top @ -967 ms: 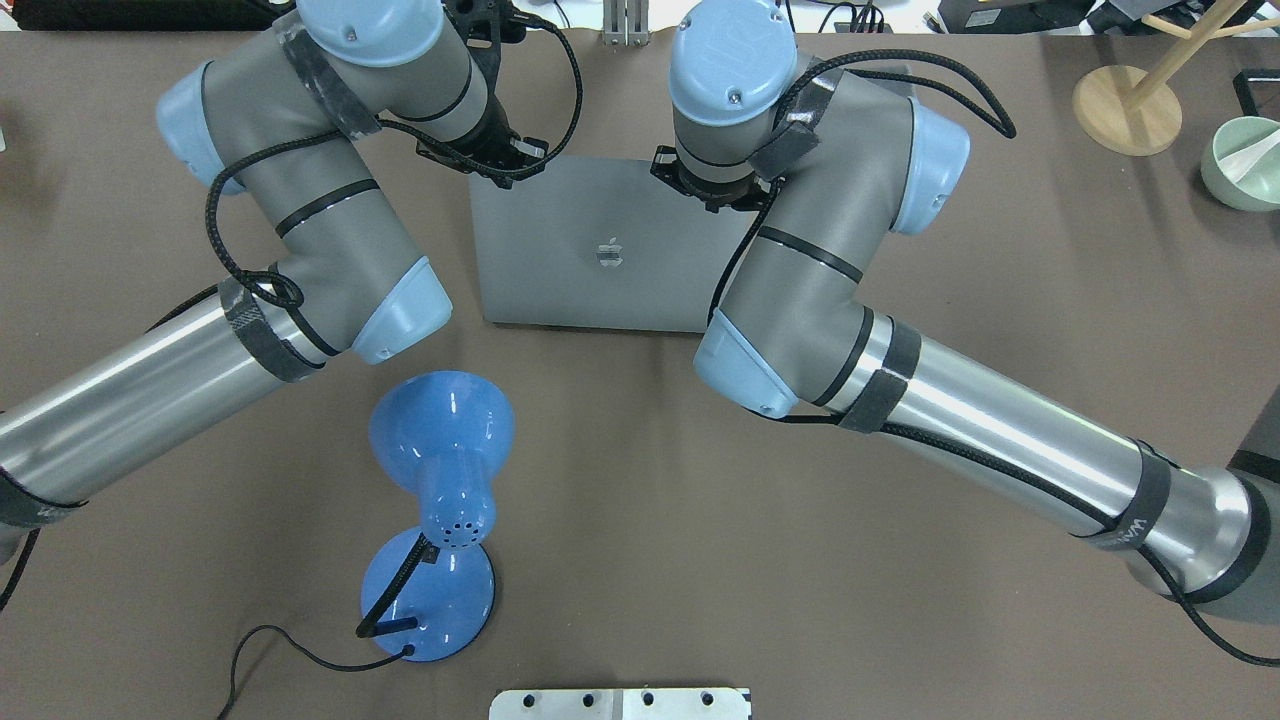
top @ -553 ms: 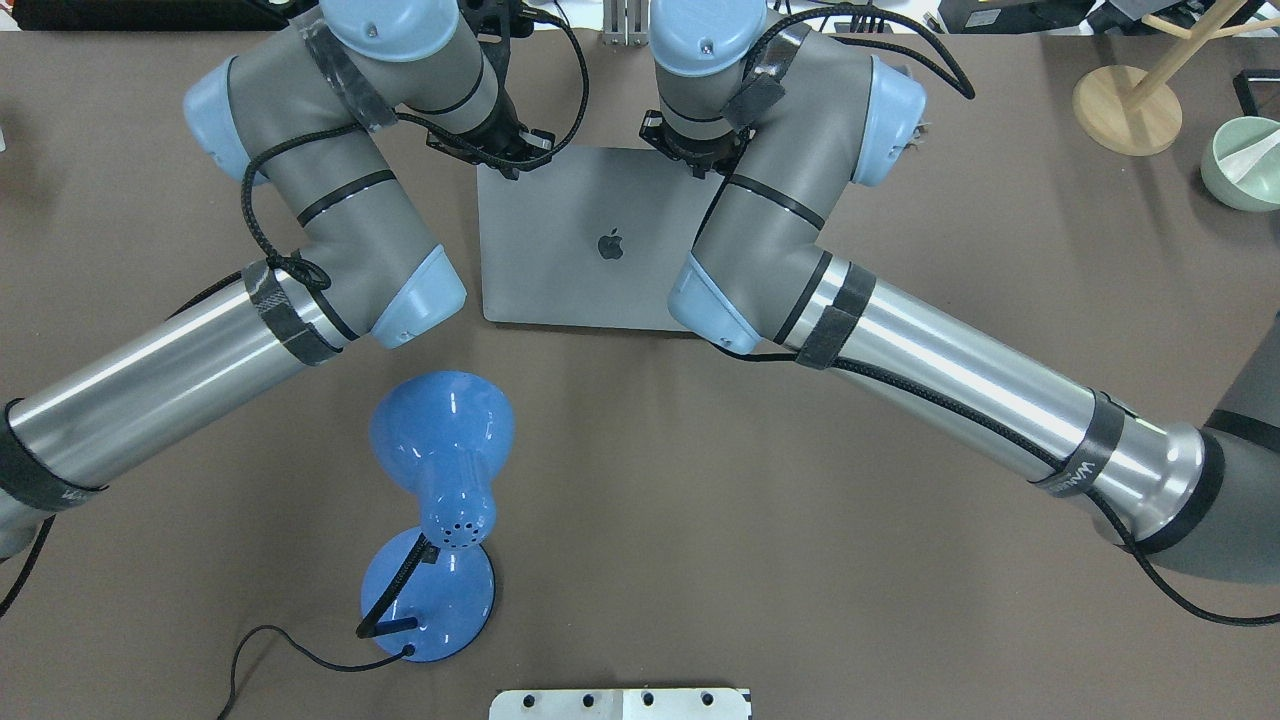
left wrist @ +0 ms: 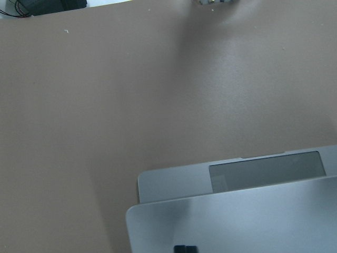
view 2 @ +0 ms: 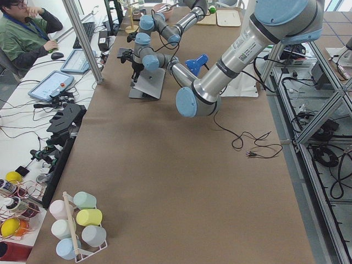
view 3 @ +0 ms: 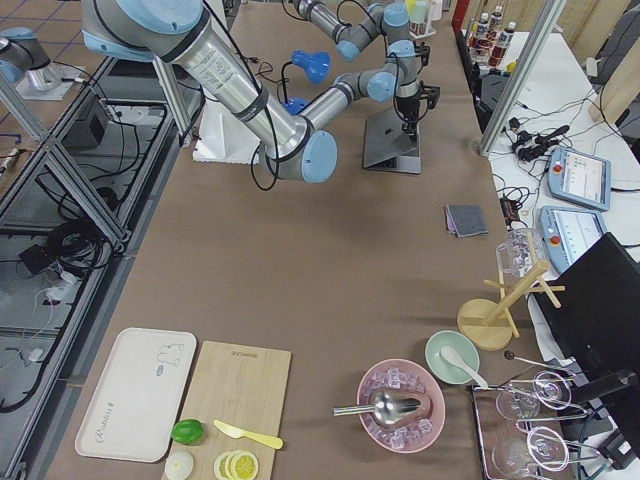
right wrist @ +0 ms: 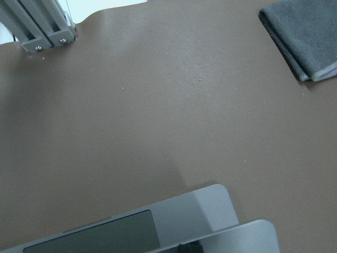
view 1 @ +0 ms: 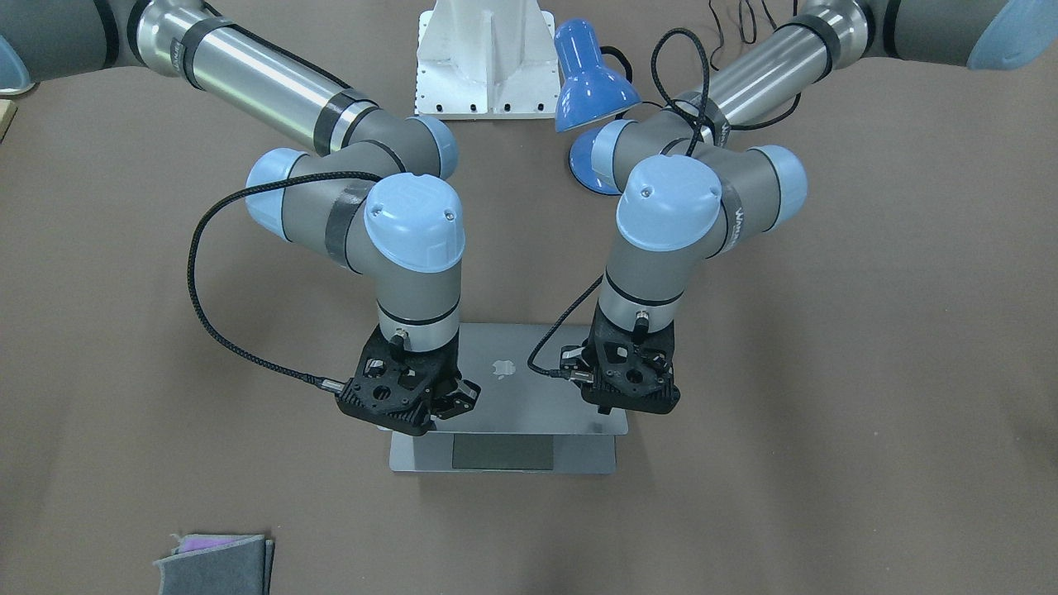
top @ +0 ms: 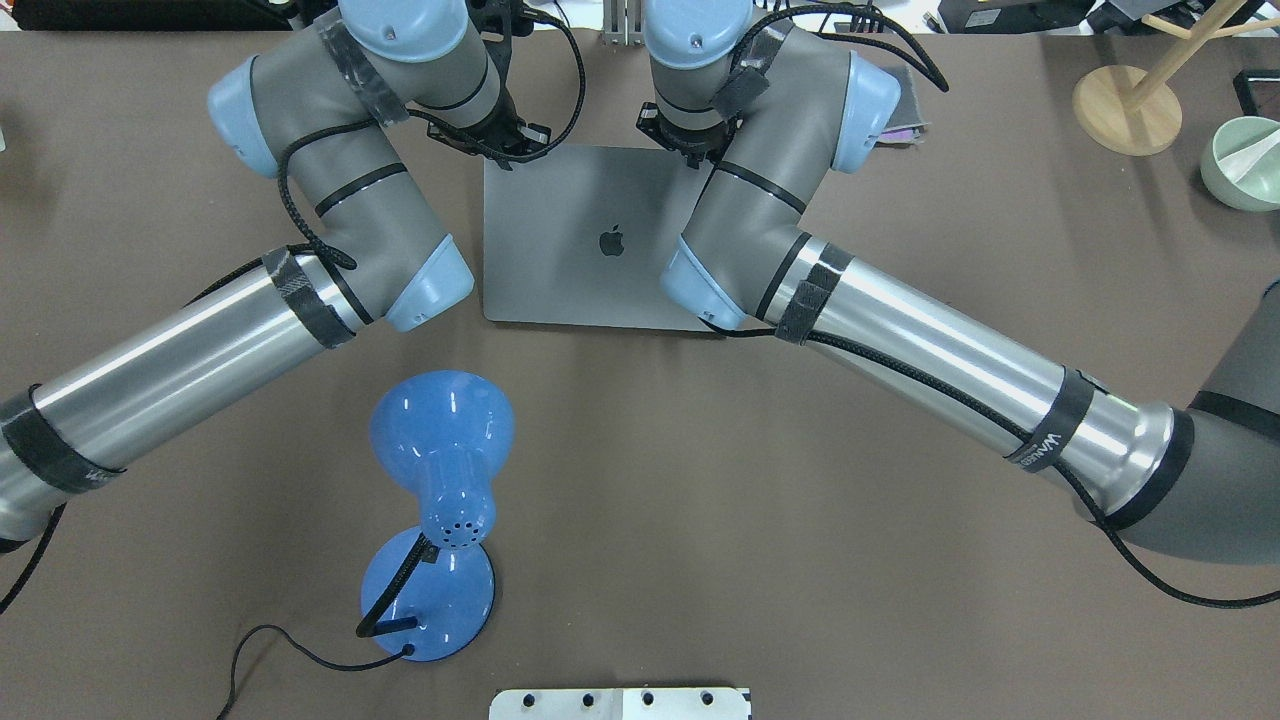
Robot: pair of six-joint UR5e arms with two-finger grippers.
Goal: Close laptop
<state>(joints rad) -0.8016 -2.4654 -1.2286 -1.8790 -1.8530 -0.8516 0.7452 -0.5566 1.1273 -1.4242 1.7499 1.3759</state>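
The lid, now still tilted up, will be let go by my left gripper flat on the laptop's base (view 1: 502, 398), over the part of the base that has the grey trackpad.
The silver-grey laptop (top: 590, 240) lies mid-table with its lid, dark apple logo up, lowered partway but still tilted. In the front-facing view a strip of base with the grey trackpad (view 1: 502, 452) still shows beyond the lid (view 1: 529, 397). My left gripper (top: 500, 140) is shut, its tips pressing on the lid's free edge; they show in the left wrist view (left wrist: 184, 249). My right gripper (top: 690, 140) looks shut and rests on the same edge at the other corner (view 1: 442, 409). The keyboard and screen are hidden.
A blue desk lamp (top: 440, 470) stands near the robot, left of centre. A folded grey cloth (right wrist: 308, 37) lies beyond the laptop on the right. A wooden stand (top: 1125, 105) and a green bowl (top: 1240, 165) sit at the far right.
Both grippers have moved away from the robot and down with the lid's edge. The lid has swung lower but is still tilted.
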